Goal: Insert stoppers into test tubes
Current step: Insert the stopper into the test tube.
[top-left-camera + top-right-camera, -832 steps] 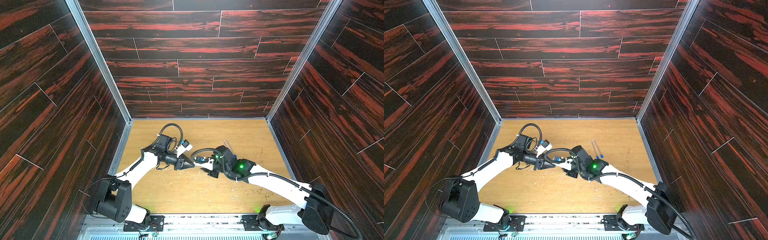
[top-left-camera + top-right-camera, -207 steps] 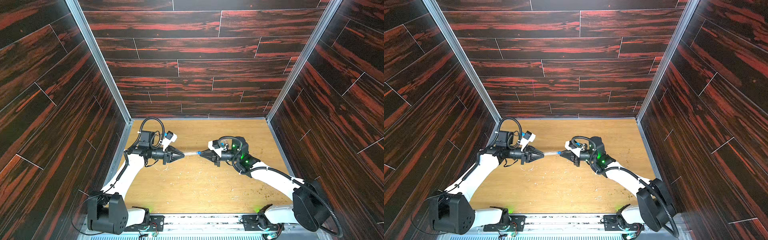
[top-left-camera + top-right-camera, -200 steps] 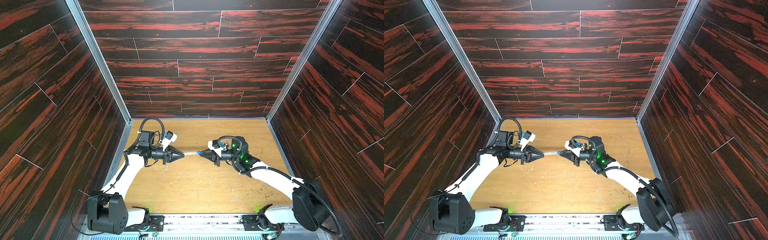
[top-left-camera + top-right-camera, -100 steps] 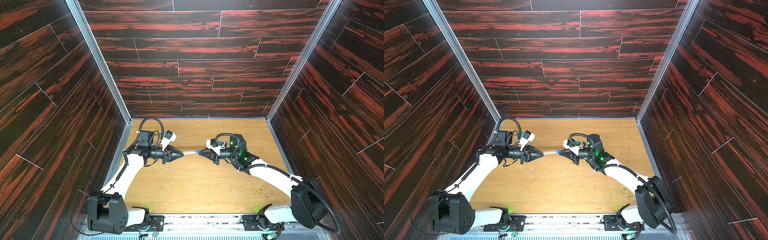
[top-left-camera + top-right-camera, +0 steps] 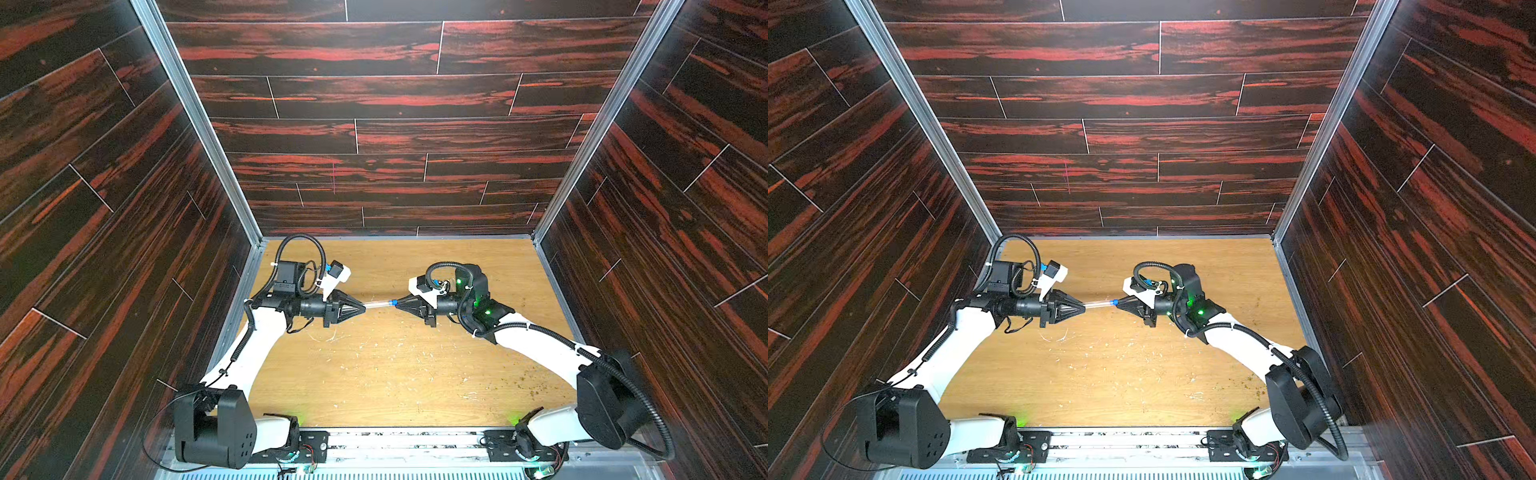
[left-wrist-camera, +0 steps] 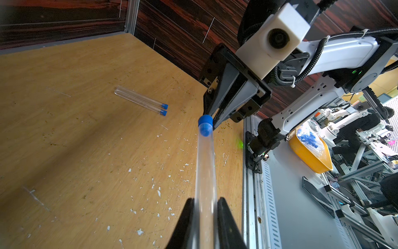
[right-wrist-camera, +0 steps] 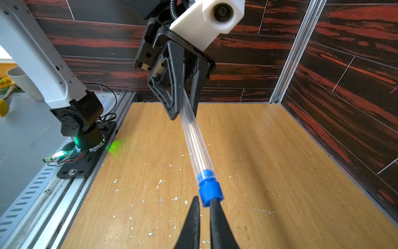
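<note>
My right gripper pinches just the stopper's outer end; it should open, take the test tube (image 7: 201, 157) behind the stopper, then lay the tube beside the others.
My left gripper (image 5: 364, 306) (image 5: 1084, 307) (image 6: 204, 199) is shut on a clear test tube (image 5: 376, 304) (image 6: 205, 168) and holds it level above the floor, its mouth pointing right. A blue stopper (image 5: 391, 303) (image 5: 1112, 302) (image 7: 210, 191) sits in that mouth. My right gripper (image 5: 397, 303) (image 7: 203, 199) faces the left one. Its nearly closed tips press against the stopper's outer end. In the left wrist view, two more test tubes (image 6: 141, 100) lie side by side on the floor, each with a blue stopper (image 6: 164, 106) in it. In both top views my right wrist hides them.
White flecks (image 5: 374, 365) litter the wooden floor. Dark walls close in the left, right and back sides. A metal rail (image 5: 415, 440) runs along the front. Outside the cell stand a yellow bin (image 6: 310, 155) holding blue pieces and a white cup (image 7: 23, 84).
Four seconds ago both grippers were low and close together at the floor's middle. They now stand raised and apart, with the tube between them. Over the last second the right gripper edged left.
</note>
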You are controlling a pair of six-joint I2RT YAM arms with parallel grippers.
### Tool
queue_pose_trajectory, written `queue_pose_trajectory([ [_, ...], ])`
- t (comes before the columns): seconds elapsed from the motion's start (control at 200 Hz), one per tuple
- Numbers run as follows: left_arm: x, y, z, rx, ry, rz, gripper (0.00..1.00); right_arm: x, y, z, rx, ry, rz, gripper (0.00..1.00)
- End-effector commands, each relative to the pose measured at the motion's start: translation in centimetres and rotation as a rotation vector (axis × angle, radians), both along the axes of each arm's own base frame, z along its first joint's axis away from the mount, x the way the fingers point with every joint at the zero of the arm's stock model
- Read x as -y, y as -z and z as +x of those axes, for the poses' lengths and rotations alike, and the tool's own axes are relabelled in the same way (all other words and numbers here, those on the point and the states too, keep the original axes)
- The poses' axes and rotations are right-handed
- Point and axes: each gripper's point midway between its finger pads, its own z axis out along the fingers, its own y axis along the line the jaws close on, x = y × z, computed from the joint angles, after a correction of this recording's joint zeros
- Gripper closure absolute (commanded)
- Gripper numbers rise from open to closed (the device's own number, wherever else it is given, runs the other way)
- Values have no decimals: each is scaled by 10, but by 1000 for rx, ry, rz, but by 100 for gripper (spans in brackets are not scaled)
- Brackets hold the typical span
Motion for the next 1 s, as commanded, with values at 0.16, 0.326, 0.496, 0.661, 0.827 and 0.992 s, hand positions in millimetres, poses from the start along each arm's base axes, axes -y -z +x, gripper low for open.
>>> queue_pose_trajectory([
  [0.16,21,-18,-20,48,125,-59,100,-43,-46,-60,134,-313,146,87],
  [0.326,22,-18,-21,47,131,-64,100,-42,-57,-65,143,-343,186,87],
  [0.496,23,-18,-23,50,142,-67,100,-37,-64,-77,151,-402,202,88],
  [0.661,24,-16,-23,49,147,-63,100,-34,-63,-85,157,-433,196,89],
  [0.827,24,-14,-22,44,145,-58,100,-36,-56,-75,170,-349,155,84],
  [0.992,22,-12,-22,48,131,-45,100,-25,-16,-53,171,-156,-16,72],
])
